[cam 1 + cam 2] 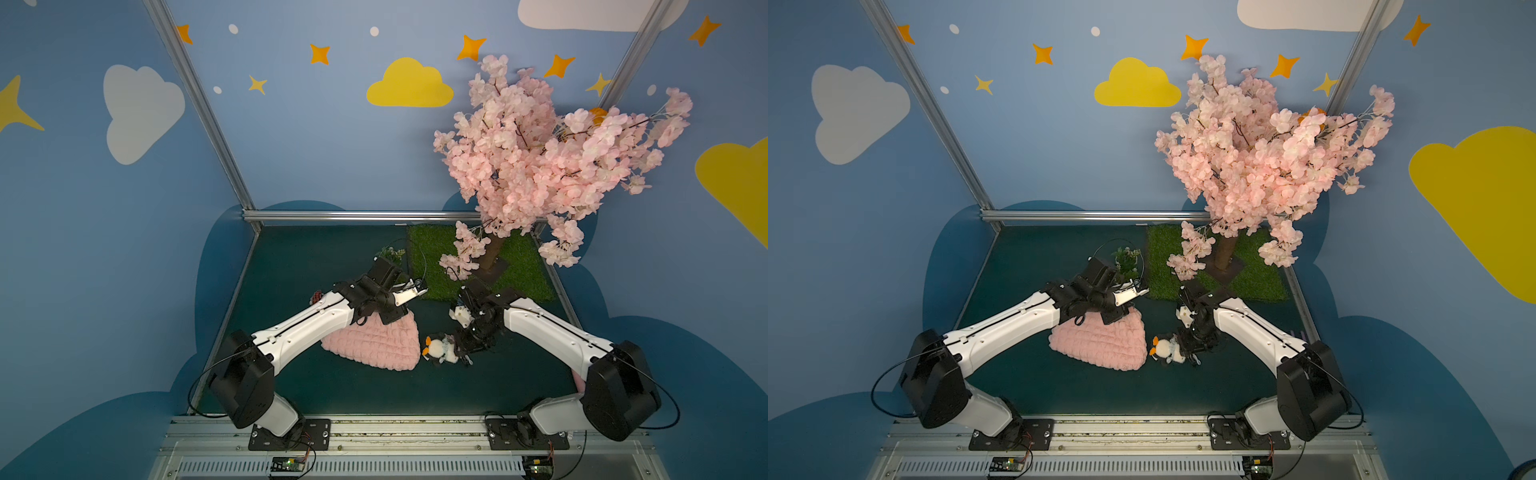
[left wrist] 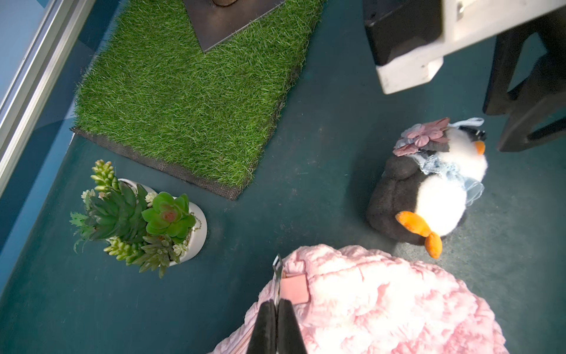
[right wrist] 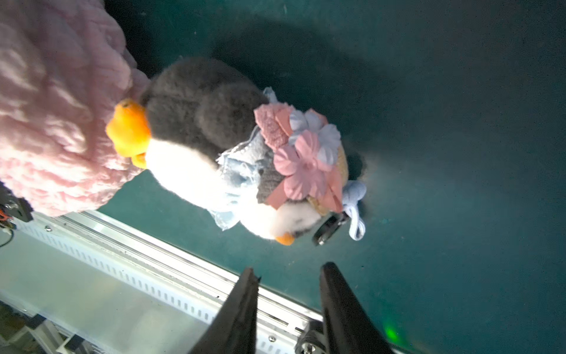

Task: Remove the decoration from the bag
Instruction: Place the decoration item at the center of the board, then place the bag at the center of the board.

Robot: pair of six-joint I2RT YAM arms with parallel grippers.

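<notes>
The small metal ring, still at the pink bag's corner, will be released by my left gripper on the table (image 1: 417, 312) (image 2: 293, 212) between the grass mat and the plush penguin.
The pink quilted bag (image 1: 374, 347) (image 1: 1100, 347) lies mid-table. My left gripper (image 2: 277, 302) is shut on the small metal ring (image 2: 277, 271) at the bag's corner, beside a pink tab. The decoration (image 1: 440, 350) (image 1: 1166, 350), a plush penguin with pink flowers, lies on the table just right of the bag (image 3: 52, 107). Its orange feet (image 3: 130, 131) touch the bag's edge. Its black clip (image 3: 329, 228) and white loop (image 3: 356, 226) rest on the table, away from the bag. My right gripper (image 3: 288, 272) is open with nothing between its fingers, just short of the penguin (image 3: 214, 147).
A potted succulent (image 2: 147, 220) stands behind the bag. A grass mat (image 2: 190, 101) at the back right carries the pink blossom tree (image 1: 540, 158), whose branches overhang the right arm. The metal front rail (image 3: 153, 260) runs well in front of the right gripper.
</notes>
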